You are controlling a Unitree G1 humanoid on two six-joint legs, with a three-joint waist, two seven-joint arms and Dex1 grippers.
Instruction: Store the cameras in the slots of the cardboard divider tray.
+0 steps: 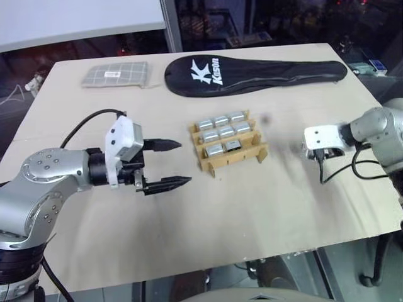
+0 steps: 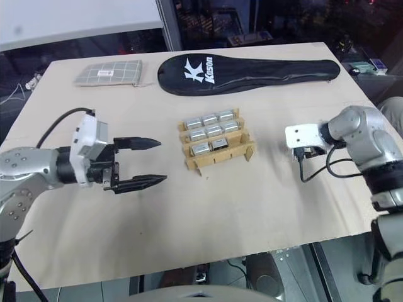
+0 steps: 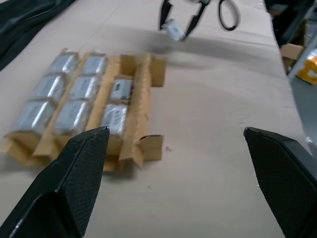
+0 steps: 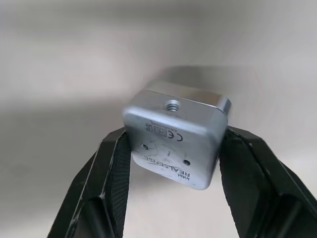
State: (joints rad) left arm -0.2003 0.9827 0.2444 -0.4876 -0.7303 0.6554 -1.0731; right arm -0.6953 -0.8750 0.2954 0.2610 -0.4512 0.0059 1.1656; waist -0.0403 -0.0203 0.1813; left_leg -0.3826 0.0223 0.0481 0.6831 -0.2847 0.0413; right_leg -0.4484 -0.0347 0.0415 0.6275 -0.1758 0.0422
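Note:
The camera's labelled base faces my right gripper's wrist at a slant, so I will set the camera down and pinch it across its thickness [image 4: 188, 93] before slotting it.
The cardboard divider tray [image 1: 259, 153] sits mid-table with several silver-grey cameras [image 1: 220, 133] in its slots. The slot at the right end of its near row [image 1: 252, 143] holds nothing. My left gripper [image 1: 183, 163] hovers open just left of the tray, fingers pointing at it, nothing between them. My right gripper [image 4: 176, 141] is right of the tray, above the table, shut on one camera [image 4: 173, 136] whose labelled base with a screw hole faces the wrist view. The left wrist view shows that held camera [image 3: 173, 29] beyond the tray [image 3: 153, 69].
A black racket cover [image 1: 252, 72] lies across the far side of the table. A flat grey checked pouch [image 1: 116, 74] lies at the far left. A black cable [image 1: 343, 173] loops from my right wrist. The table's near edge [image 1: 220, 267] runs below both arms.

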